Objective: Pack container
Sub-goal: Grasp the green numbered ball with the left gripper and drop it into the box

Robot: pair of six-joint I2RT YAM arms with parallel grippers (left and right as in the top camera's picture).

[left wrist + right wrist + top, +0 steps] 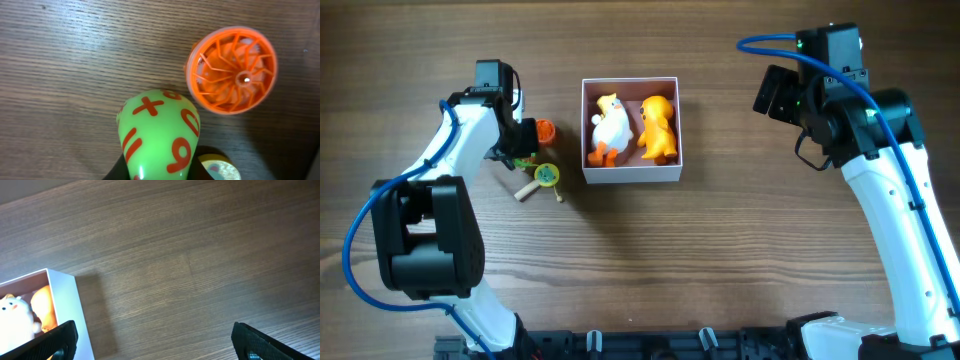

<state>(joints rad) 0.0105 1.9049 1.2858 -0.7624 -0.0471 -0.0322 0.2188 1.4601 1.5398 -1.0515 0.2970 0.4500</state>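
The robot's left gripper should release the green toy, now beside the orange spoked wheel, in the box [631,96] between the heads of the white duck and the orange duck.
The container [631,176], a white-walled square box with a pink floor, holds a white duck [608,127] and an orange duck [659,127] side by side. It also shows at the left edge of the right wrist view [64,300]. My left gripper [518,150] is left of the box. In the left wrist view its dark fingers lie close on both sides of a green toy with orange numerals [159,135]. An orange spoked wheel [232,70] lies on the table just beyond the toy. My right gripper [160,342] is open and empty, above bare table right of the box.
A yellow-green disc on a wooden stick [546,178] lies on the table just below the left gripper, and its edge shows in the left wrist view [220,170]. The orange wheel [546,130] lies between the left gripper and the box.
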